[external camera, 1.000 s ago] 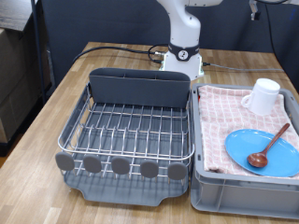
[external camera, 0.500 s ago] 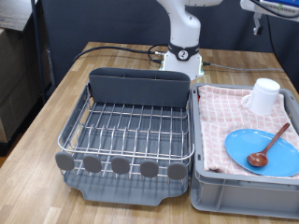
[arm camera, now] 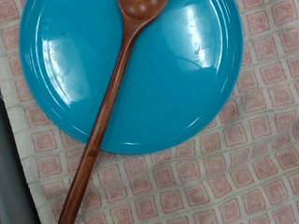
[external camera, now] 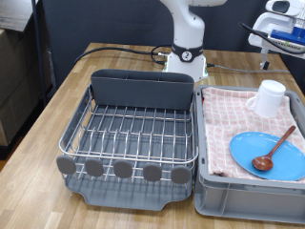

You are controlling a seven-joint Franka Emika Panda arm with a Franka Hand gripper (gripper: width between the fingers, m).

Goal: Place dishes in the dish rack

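Note:
The middle of the wooden spoon's handle (external camera: pixel 281 142) (arm camera: pixel 106 110) is over the light-blue plate. My gripper needs to go there next and close on it.
The silver wire dish rack (external camera: pixel 133 134) with its dark grey caddy (external camera: pixel 141 91) stands empty on the exterior view's left. The light-blue plate (external camera: pixel 250 148) lies in the grey crate on the right, with the brown wooden spoon (external camera: pixel 276 148) lying across it. The white mug (external camera: pixel 269 97) stands behind them on the pink checked cloth. My gripper (external camera: pixel 267 59) hangs high at the top right, above the mug and apart from everything. The wrist view looks straight down on the plate (arm camera: pixel 187 84) and the spoon (arm camera: pixel 112 93); no fingers show there.
The grey crate (external camera: pixel 219 196) sits right beside the rack on the wooden table (external camera: pixel 67 95). The robot base (external camera: pixel 186 57) and a black cable (external camera: pixel 114 51) are behind the rack. Grey discs (external camera: pixel 124 170) line the rack's front edge.
The hand has come down into the exterior view at the top right, above the crate. The dishes and the rack have not moved.

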